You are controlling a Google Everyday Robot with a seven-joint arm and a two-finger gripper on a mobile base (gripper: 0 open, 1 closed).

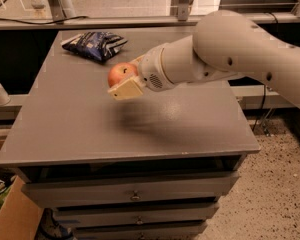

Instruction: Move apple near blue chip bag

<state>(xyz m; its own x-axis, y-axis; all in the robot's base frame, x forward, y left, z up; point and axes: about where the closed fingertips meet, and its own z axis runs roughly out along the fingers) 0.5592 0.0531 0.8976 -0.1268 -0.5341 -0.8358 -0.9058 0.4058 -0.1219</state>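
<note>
I need to let go of the apple with my gripper on the table (116,53), against the blue chip bag's near edge. The apple is now held above the table.
My gripper (124,82) is shut on the apple (121,74), a round red-orange fruit with a small dark stem dimple. It holds the apple above the grey table top (90,129), with its shadow on the surface below. One cream finger pad (126,90) shows under the apple; the other is hidden behind it. The blue chip bag (95,44), crumpled dark blue foil with white markings, lies flat at the table's far left, a short way beyond and left of the apple.
The table is a grey cabinet with drawers (135,196) below its front edge. A metal rail and posts (60,4) run behind it. A cardboard box (15,216) stands on the floor at the lower left. My white arm (240,54) spans the right side.
</note>
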